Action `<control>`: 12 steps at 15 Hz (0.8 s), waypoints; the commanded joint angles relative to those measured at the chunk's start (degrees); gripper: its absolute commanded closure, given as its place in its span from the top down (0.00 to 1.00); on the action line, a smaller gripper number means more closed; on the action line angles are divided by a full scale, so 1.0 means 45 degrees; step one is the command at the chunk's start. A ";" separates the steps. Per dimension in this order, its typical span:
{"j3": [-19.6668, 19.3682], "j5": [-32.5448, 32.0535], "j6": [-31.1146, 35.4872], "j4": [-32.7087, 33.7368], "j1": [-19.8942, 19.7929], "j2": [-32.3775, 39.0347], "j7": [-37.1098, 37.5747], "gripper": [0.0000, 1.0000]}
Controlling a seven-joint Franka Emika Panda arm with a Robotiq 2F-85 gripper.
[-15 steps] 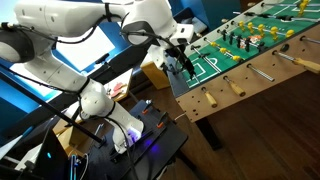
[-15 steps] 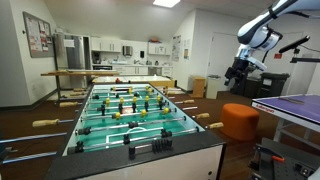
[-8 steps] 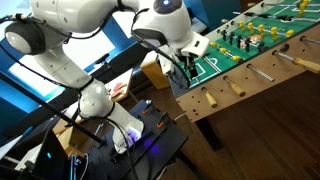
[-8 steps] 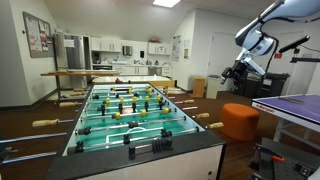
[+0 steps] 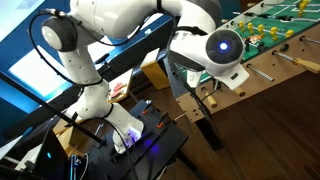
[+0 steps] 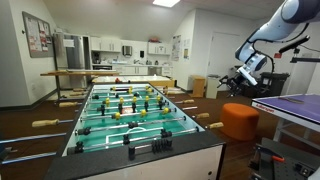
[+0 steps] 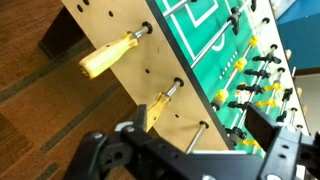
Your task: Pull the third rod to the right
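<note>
My gripper should close next on the yellow handle (image 7: 155,112) beside the one nearest the foosball table's leg, so that I can pull that rod.
The foosball table (image 5: 272,48) shows in both exterior views (image 6: 130,112) and in the wrist view (image 7: 200,35). My gripper (image 7: 198,126) is open beside its wooden side wall. In the wrist view one yellow rod handle (image 7: 110,55) sticks out at the upper left. A second yellow handle (image 7: 152,108) lies by my left finger. A third rod's bare metal shaft (image 7: 196,138) runs below my fingers, untouched; its handle is hidden behind the gripper body. In an exterior view my wrist (image 5: 222,50) hides the jaws. In an exterior view the gripper (image 6: 233,80) hangs right of the table.
An orange stool (image 6: 238,120) and a purple-topped table (image 6: 290,104) stand under the arm. More rod handles (image 5: 237,88) stick out along the table's side. A cardboard box (image 5: 152,72) and cabled electronics (image 5: 130,130) sit by the robot base.
The arm has swung down and toward the table's side; the wrist now fills the middle of one exterior view. The gripper is still above the rod handles.
</note>
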 commanded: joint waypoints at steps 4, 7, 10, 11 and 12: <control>0.1723 0.1219 -0.1215 0.4059 -0.1724 0.3743 0.1822 1.00; 0.1895 0.0996 -0.0989 0.3611 -0.1723 0.3638 0.1410 1.00; 0.1983 0.0930 -0.1181 0.4039 -0.1756 0.3927 0.1565 1.00; 0.1985 0.0925 -0.1189 0.4070 -0.1765 0.3927 0.1571 1.00; 0.2021 0.1015 -0.1170 0.4347 -0.1769 0.4202 0.1964 1.00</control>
